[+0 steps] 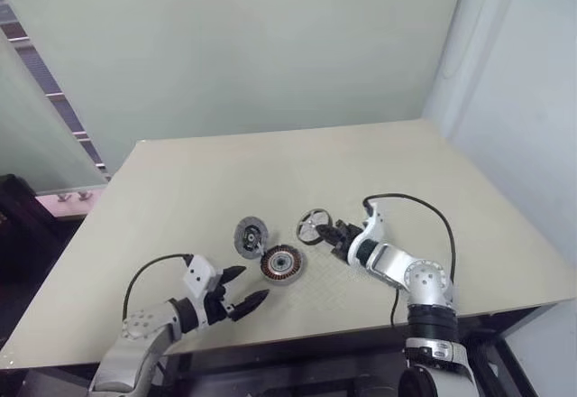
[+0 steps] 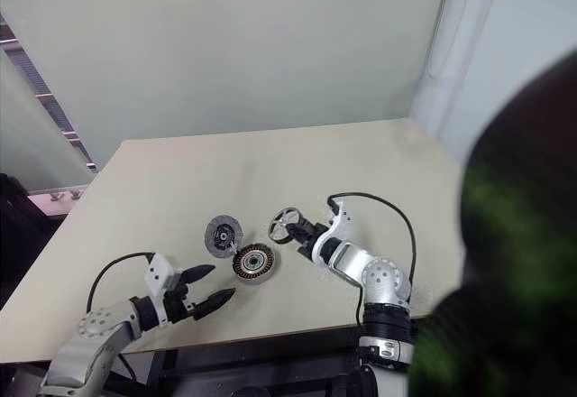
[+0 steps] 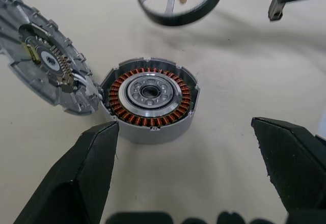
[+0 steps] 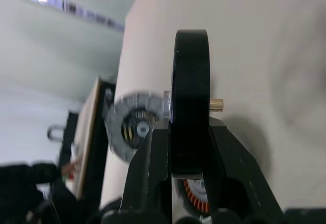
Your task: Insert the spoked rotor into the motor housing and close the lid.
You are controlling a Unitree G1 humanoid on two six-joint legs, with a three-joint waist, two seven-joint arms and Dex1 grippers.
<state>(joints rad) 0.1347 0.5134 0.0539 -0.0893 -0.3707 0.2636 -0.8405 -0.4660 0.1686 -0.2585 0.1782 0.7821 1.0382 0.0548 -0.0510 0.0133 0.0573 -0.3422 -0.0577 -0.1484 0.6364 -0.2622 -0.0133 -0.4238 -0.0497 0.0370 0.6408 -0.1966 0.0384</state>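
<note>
My right gripper is going to release the spoked rotor, which hangs above the table now, onto the copper windings of the motor housing (image 1: 283, 261) (image 4: 197, 195), setting it free there on them.
The motor housing (image 1: 280, 263) sits near the table's front, silver-rimmed with copper windings around a dark centre (image 3: 151, 91). Its lid (image 1: 251, 235), a round grey disc hinged open, lies tilted against the housing's left side (image 3: 45, 61). The spoked rotor (image 1: 312, 226), a black ring with silver spokes and a small brass shaft (image 4: 190, 102), hangs above the table just right of the housing. My right gripper (image 1: 330, 232) is shut on its rim. My left gripper (image 1: 246, 290) stands open in front and left of the housing, fingers (image 3: 84, 168) wide apart, holding nothing.
The beige table (image 1: 297, 162) stretches far back to a pale wall. Its front edge runs just below my arms. A black cable (image 1: 424, 212) loops from the right wrist. A dark blurred shape (image 2: 514, 262) covers the right eye view's right side.
</note>
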